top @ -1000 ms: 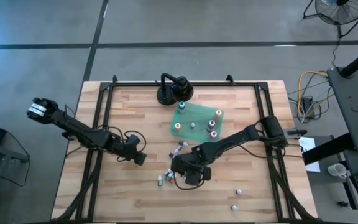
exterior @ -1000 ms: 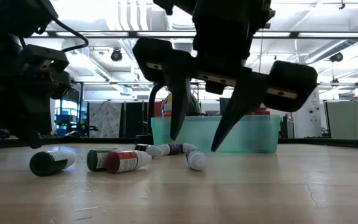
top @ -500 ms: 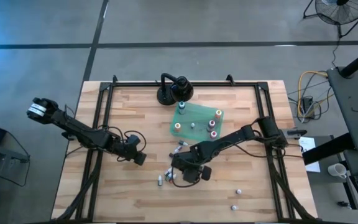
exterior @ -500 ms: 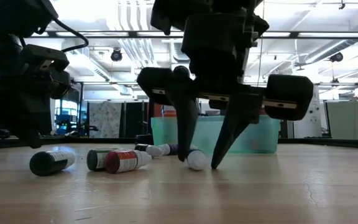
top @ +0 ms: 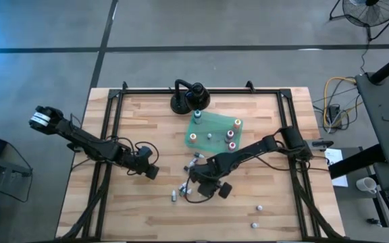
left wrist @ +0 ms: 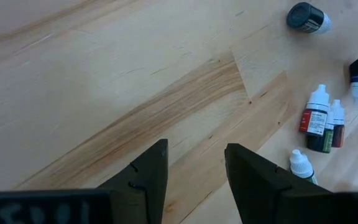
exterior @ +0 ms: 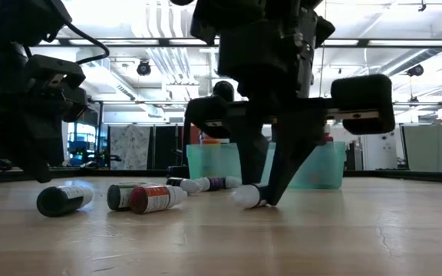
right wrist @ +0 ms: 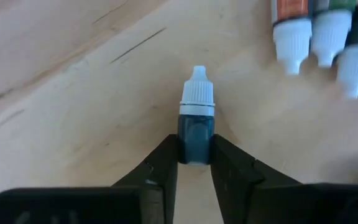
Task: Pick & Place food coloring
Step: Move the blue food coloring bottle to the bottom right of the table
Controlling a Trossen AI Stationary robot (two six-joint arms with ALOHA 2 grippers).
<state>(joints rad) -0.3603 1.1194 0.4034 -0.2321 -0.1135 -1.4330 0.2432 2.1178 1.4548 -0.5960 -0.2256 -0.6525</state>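
The robot's right gripper has the blue bottle's bottom end in its fingers, so it should set the bottle down, turn the cap round toward itself and grip the bottle's white cap (right wrist: pixel 197 93).
Several food coloring bottles lie on their sides on the wooden table: three (right wrist: pixel 316 28) side by side, others (exterior: pixel 156 198) nearby. My right gripper (right wrist: pixel 195 149) is down at the table's middle (top: pixel 198 187), shut on a dark blue bottle (right wrist: pixel 196 121) with a white cap (right wrist: pixel 197 93). More bottles stand upright in the green plastic bin (top: pixel 211 131). My left gripper (left wrist: pixel 194 155) hovers open over bare wood, left of the loose bottles (top: pixel 148 170). My right gripper pinches the blue bottle's body at its bottom end (right wrist: pixel 196 142) between its two fingers, one on each side. The fingers come down from above (exterior: pixel 261 195) and lie along the bottle, whose cap points away from them. The bottle lies on its side on the table (exterior: pixel 245 197).
A black round-based stand (top: pixel 189 98) is at the table's far edge behind the green bin. Two loose bottles (top: pixel 258 208) lie toward the near right. A white-capped dark bottle (left wrist: pixel 307 17) lies apart from the cluster. A black frame rail (top: pixel 107 135) runs along the table's sides.
My right gripper has come down to the table over the blue bottle and shut its fingers on the bottle's body. The bottle has stayed lying on the wood.
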